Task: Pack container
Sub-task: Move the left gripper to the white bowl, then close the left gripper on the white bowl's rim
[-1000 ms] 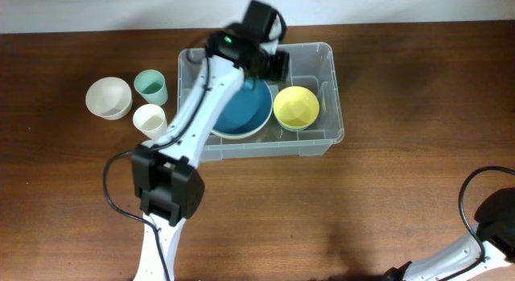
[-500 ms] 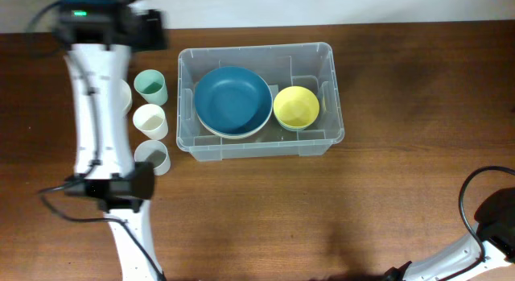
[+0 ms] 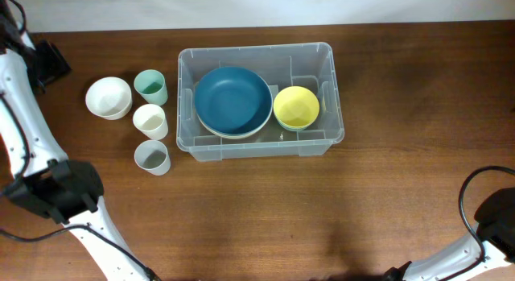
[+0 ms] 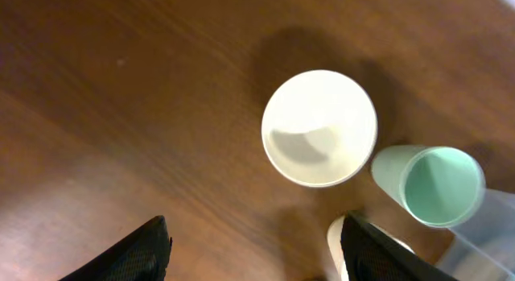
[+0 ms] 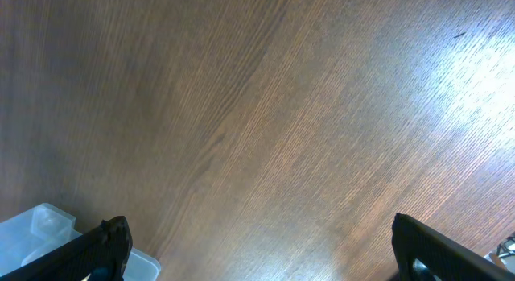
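Observation:
The robot's left gripper will next move to the white bowl's rim [image 3: 88,106] [image 4: 264,133], on the side facing away from the green cup, and close there.
The clear plastic container [image 3: 257,49] stands at the table's middle back. Inside it lie a large blue bowl [image 3: 233,100] on a white one and a yellow bowl [image 3: 296,106]. My left gripper [image 3: 50,62] is at the far left edge, left of the cups; in the left wrist view it [image 4: 257,253] is open and empty, above bare wood near a white bowl [image 4: 319,128] and a green cup [image 4: 438,187]. My right gripper [image 5: 269,253] is open and empty over bare wood, with the container's corner [image 5: 40,225] at lower left.
Left of the container stand a white bowl [image 3: 109,97], a green cup [image 3: 150,86], a cream cup [image 3: 150,120] and a grey cup [image 3: 152,157]. The right arm's base [image 3: 491,225] sits at the bottom right corner. The left arm's base [image 3: 56,192] is at lower left.
My left arm has swung from over the blue bowl in the container out to the far left of the table. The blue bowl stays in the container. The right arm is unmoved.

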`<state>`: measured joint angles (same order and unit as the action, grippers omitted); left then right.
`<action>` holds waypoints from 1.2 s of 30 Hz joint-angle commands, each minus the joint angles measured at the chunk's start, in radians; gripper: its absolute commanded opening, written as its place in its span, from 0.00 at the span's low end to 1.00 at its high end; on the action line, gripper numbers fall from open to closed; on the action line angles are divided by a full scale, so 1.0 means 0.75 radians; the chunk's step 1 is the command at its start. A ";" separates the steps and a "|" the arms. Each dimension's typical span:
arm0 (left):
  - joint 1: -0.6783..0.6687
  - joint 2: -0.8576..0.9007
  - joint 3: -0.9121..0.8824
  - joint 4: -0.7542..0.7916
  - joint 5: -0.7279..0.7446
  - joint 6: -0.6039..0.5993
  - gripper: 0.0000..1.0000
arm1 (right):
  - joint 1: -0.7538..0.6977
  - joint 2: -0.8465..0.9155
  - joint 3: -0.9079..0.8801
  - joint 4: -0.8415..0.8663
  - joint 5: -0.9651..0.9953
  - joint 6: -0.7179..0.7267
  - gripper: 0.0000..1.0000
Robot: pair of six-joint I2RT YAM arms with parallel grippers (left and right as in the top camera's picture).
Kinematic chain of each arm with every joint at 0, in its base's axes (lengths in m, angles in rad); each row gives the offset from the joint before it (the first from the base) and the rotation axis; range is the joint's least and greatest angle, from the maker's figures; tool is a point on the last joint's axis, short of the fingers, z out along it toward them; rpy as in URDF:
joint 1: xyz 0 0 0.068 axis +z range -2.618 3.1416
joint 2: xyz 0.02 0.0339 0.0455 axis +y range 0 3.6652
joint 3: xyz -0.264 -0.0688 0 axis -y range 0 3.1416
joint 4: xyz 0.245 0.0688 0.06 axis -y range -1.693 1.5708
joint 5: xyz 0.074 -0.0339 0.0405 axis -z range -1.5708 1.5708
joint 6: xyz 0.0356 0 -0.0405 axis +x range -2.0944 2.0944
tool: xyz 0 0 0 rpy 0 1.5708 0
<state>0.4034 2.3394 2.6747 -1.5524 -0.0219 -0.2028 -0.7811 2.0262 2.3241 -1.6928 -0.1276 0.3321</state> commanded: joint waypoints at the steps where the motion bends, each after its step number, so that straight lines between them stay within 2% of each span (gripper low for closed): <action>1: -0.014 0.098 -0.095 0.063 0.046 -0.013 0.70 | 0.003 -0.013 -0.004 -0.003 0.012 -0.009 0.99; 5: -0.027 0.179 -0.127 0.121 0.045 -0.017 0.70 | 0.003 -0.013 -0.004 -0.003 0.012 -0.009 0.99; 28: -0.028 0.445 -0.143 0.127 0.046 -0.104 0.69 | 0.003 -0.013 -0.004 -0.003 0.012 -0.009 0.99; 30: -0.028 0.447 -0.144 0.126 0.045 -0.104 0.62 | 0.003 -0.013 -0.004 -0.003 0.012 -0.009 0.99; 36: -0.028 0.447 -0.145 0.126 0.046 -0.104 0.22 | 0.003 -0.013 -0.004 -0.003 0.012 -0.009 0.99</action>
<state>0.3820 2.6610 2.5694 -1.4597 0.0044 -0.2806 -0.7811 2.0262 2.3241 -1.6924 -0.1276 0.3325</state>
